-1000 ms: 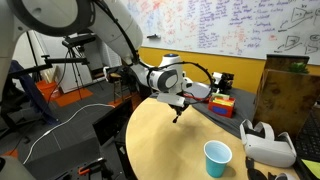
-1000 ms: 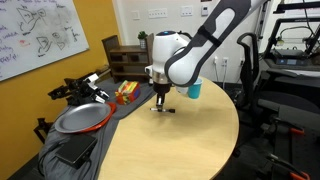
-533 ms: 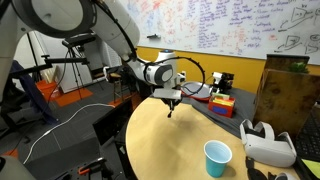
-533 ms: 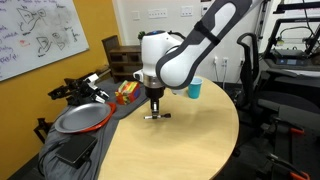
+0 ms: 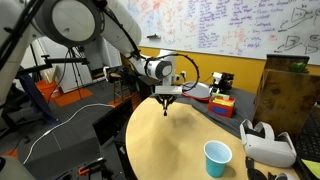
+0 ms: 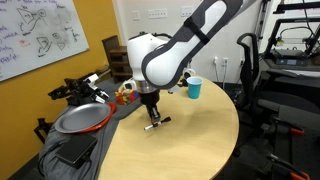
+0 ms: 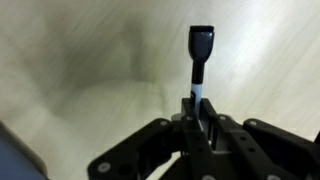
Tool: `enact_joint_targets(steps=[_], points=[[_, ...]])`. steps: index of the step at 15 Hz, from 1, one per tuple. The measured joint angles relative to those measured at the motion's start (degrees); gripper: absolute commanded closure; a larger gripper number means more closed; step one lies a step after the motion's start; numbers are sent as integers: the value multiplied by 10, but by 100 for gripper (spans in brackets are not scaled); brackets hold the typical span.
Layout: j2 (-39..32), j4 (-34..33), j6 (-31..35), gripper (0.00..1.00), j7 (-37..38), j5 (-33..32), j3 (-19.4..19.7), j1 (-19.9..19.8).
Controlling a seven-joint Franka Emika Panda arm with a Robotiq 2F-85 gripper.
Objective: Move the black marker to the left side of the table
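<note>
Next, my gripper lets go of the black marker on the bare tan tabletop (image 5: 163, 115) near its curved edge, far away from the blue cup. The marker is held close over the tabletop.
My gripper (image 7: 198, 112) is shut on the black marker (image 7: 200, 58), a thin black stick that pokes out forward between the fingers in the wrist view. In both exterior views the gripper (image 5: 166, 103) (image 6: 152, 118) hangs just above the round tan table (image 5: 180, 145) (image 6: 175, 150), near its edge. The marker (image 6: 157, 123) lies level in the fingers, close over the tabletop. In an exterior view the marker (image 5: 166, 108) is only a small dark tip under the fingers.
A blue cup (image 5: 217, 157) (image 6: 194, 88) stands on the table. A white headset (image 5: 268, 143) lies at the table's edge. A red-and-yellow box (image 5: 221, 102) sits on the dark cloth. A round metal pan (image 6: 78, 118) lies beside it.
The gripper has carried the marker across the table toward its edge, leftward in both exterior views, staying shut on it and low over the top.
</note>
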State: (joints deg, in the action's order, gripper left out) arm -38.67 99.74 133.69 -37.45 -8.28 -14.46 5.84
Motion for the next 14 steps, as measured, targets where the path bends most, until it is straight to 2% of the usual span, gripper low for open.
enact_joint_targets(steps=[9,14], points=[[-54,-80,-104,97,-166,0,-14,18],[-76,-114,-125,97,-232,-1,-14,31]])
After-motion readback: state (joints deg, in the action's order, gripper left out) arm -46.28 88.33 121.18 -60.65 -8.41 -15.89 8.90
